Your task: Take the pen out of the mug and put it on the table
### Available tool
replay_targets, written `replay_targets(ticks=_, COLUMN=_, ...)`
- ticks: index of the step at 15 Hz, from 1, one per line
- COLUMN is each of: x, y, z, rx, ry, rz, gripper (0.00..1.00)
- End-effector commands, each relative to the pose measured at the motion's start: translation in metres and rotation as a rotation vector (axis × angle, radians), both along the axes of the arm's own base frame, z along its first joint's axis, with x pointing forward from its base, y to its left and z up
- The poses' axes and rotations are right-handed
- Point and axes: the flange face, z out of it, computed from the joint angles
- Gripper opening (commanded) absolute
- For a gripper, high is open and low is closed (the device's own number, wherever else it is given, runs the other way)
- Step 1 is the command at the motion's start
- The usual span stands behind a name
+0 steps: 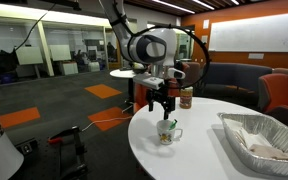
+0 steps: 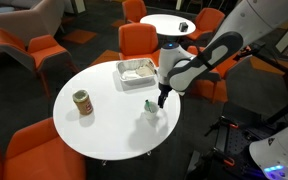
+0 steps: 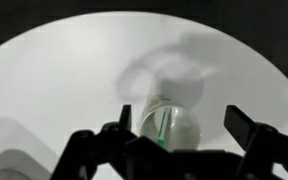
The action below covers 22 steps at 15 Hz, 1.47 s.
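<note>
The robot's gripper needs to close on the upper end [image 1: 174, 123] [image 3: 162, 143] of the green pen, where the pen sticks out above the white mug's rim.
The small white mug [image 1: 167, 132] stands on the large round white table [image 1: 209, 150], near its edge; it also shows in an exterior view [image 2: 152, 110] and in the wrist view [image 3: 171, 124]. The thin green pen [image 3: 164, 128] stands inside the mug, leaning against its wall; its tip shows above the rim in an exterior view [image 1: 165, 122]. My gripper [image 1: 162, 101] hangs open just above the mug, fingers pointing down, and also shows in an exterior view [image 2: 162, 98]. In the wrist view the two fingers [image 3: 182, 122] straddle the mug's mouth.
A tan cylindrical container [image 2: 82, 102] stands on the table, also seen in an exterior view [image 1: 186, 97]. A foil tray [image 2: 136, 72] lies on the table; it shows in an exterior view [image 1: 264, 142]. Orange chairs [image 2: 136, 40] ring the table. A smaller round table [image 2: 179, 24] stands behind.
</note>
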Motion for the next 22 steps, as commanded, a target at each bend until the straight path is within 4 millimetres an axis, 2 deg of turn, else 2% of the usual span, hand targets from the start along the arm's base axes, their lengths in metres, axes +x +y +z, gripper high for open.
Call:
replay_targets(ticks=1, x=0.0, y=0.004, z=-0.006, rx=0.0, ry=-0.028, rz=0.0, gripper=1.0)
replay_targets(ticks=7, x=0.0, y=0.004, z=-0.019, rx=-0.004, ry=-0.08, rz=0.014, gripper=1.0)
replay_targets(ticks=17, x=-0.003, y=0.011, z=-0.024, rx=0.002, ry=-0.095, rz=0.018, gripper=1.0)
replay_targets(ticks=18, x=-0.002, y=0.012, z=-0.025, rx=0.001, ry=-0.099, rz=0.015, gripper=0.91)
replay_targets(ticks=19, x=-0.001, y=0.013, z=-0.026, rx=0.005, ry=-0.104, rz=0.016, gripper=0.74)
replay_targets(ticks=22, x=0.005, y=0.014, z=-0.033, rx=0.007, ry=-0.124, rz=0.009, gripper=0.49)
